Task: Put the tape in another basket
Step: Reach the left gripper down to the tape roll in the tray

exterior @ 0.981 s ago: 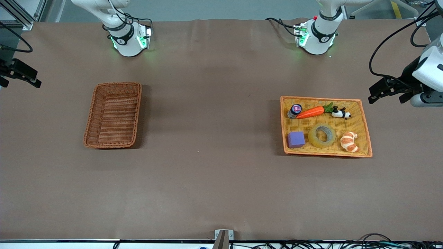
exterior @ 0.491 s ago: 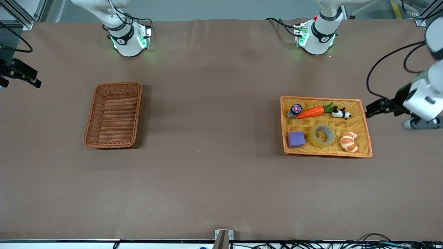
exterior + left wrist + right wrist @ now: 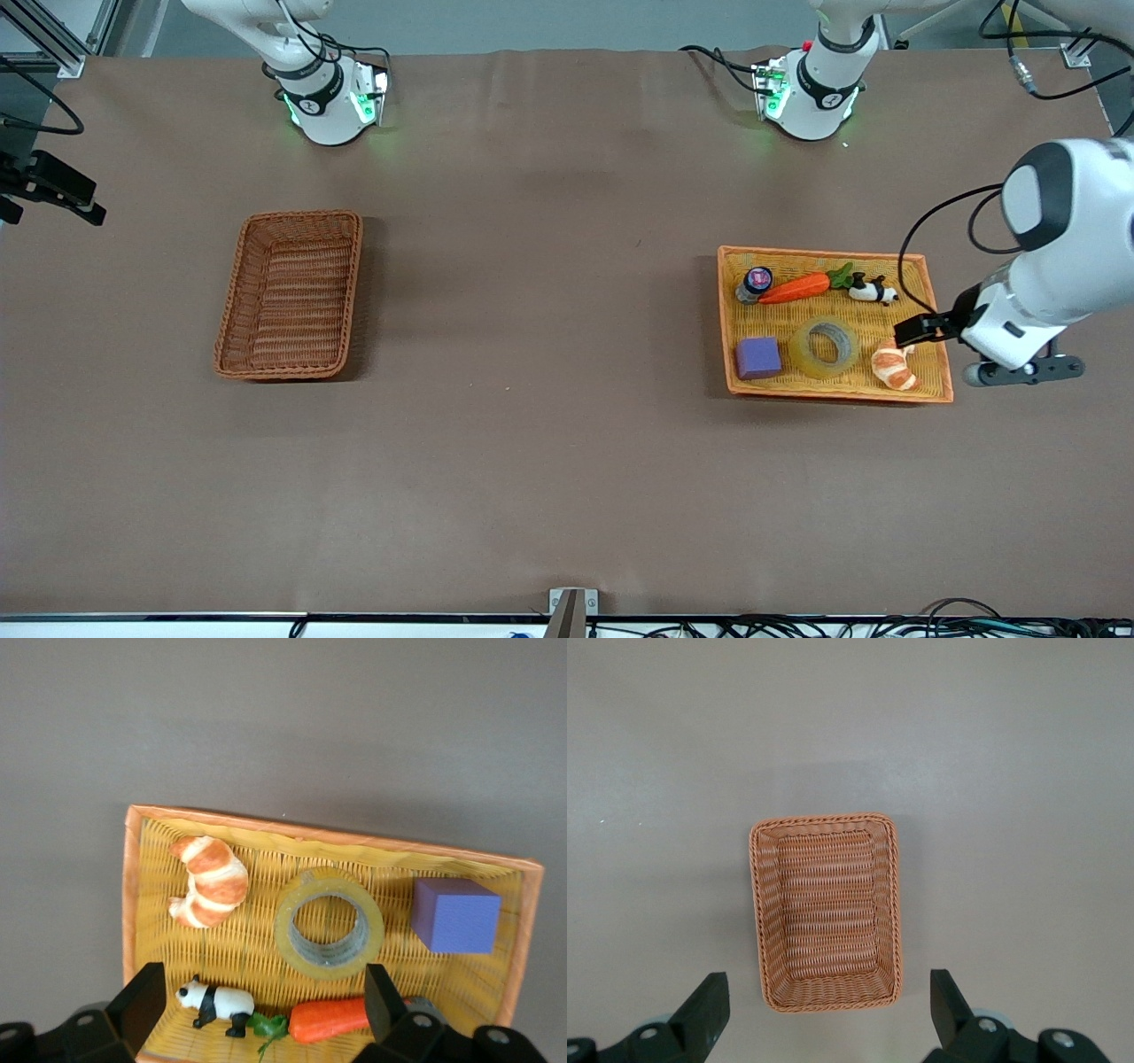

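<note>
The robot's left gripper should close on the side of the tape (image 3: 850, 345) (image 3: 285, 934) that is closest to the croissant, with one finger inside the hole of the tape.
The tape (image 3: 803, 351) is a yellowish ring lying flat in the orange-rimmed yellow basket (image 3: 833, 396), between a purple cube and a croissant. It also shows in the left wrist view (image 3: 288, 932). My left gripper (image 3: 917, 331) is open and empty in the air over that basket's outer edge, beside the croissant; its jaws (image 3: 263, 997) stand wide apart. The dark reddish-brown wicker basket (image 3: 301, 214) sits empty toward the right arm's end. My right gripper (image 3: 62, 190) waits open high above it, with that basket (image 3: 824, 820) below its jaws (image 3: 826, 999).
The yellow basket (image 3: 328, 835) also holds a purple cube (image 3: 758, 357), a croissant (image 3: 893, 363), a carrot (image 3: 795, 288), a toy panda (image 3: 873, 290) and a small jar (image 3: 756, 282). Brown table surface lies between the two baskets.
My left arm has swung down and inward, bringing its gripper from outside the yellow basket to over its outer edge by the croissant. The right arm has not moved.
</note>
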Motion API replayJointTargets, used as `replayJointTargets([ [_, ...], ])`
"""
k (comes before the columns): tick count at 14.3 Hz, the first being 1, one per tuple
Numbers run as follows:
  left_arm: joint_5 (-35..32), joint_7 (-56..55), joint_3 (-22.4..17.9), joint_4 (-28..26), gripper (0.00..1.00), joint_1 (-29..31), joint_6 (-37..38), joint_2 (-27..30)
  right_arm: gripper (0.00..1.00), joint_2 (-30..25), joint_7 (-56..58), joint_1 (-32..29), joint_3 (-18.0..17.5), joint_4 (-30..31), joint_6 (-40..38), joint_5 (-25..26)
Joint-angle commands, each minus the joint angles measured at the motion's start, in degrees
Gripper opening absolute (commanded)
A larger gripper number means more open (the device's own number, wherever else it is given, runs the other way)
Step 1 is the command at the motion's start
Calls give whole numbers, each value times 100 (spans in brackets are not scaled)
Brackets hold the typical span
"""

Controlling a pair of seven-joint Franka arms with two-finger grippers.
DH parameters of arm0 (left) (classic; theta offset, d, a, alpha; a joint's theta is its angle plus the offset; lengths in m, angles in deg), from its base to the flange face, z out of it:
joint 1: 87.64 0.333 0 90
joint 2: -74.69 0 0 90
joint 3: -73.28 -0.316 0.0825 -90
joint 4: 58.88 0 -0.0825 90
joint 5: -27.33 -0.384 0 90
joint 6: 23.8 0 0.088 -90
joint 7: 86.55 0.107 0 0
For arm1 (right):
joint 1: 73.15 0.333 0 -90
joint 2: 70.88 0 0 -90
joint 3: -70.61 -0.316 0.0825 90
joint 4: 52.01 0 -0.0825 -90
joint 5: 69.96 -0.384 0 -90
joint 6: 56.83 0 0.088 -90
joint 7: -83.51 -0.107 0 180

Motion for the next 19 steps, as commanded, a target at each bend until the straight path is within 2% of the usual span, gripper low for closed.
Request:
replayJointTargets([
  [1,-106,-48,11,-694,98,-19,-684,41,100,-80,8,-26,-15,155,51,-73],
  [9,-106,-198,29,-1899,94,-46,-2609,-610,100,-89,8,-17,-24,226,60,-73],
  [13,-106,-207,29,-2006,93,-63,-2997,-891,100,-89,8,-35,-15,243,60,-73],
  [14,-106,-207,29,-2015,90,-63,-3076,-961,100,-89,8,-44,-15,243,60,-73],
  [15,-115,-189,38,-2006,79,-63,-3095,-988,100,-89,8,-44,-15,243,51,-73],
  [16,-115,-120,38,-2006,59,-63,-3095,-980,100,-89,8,-44,-15,243,16,-73],
  [17,-115,-119,38,-2006,32,-63,-3095,-962,100,-89,8,-52,-6,243,16,-73],
  [18,-115,-110,29,-2015,17,-54,-3086,-936,100,-89,8,-61,3,243,16,-73],
  [19,-115,-101,38,-2041,7,-46,-3069,-909,100,-80,-1,-53,3,243,34,-73],
])
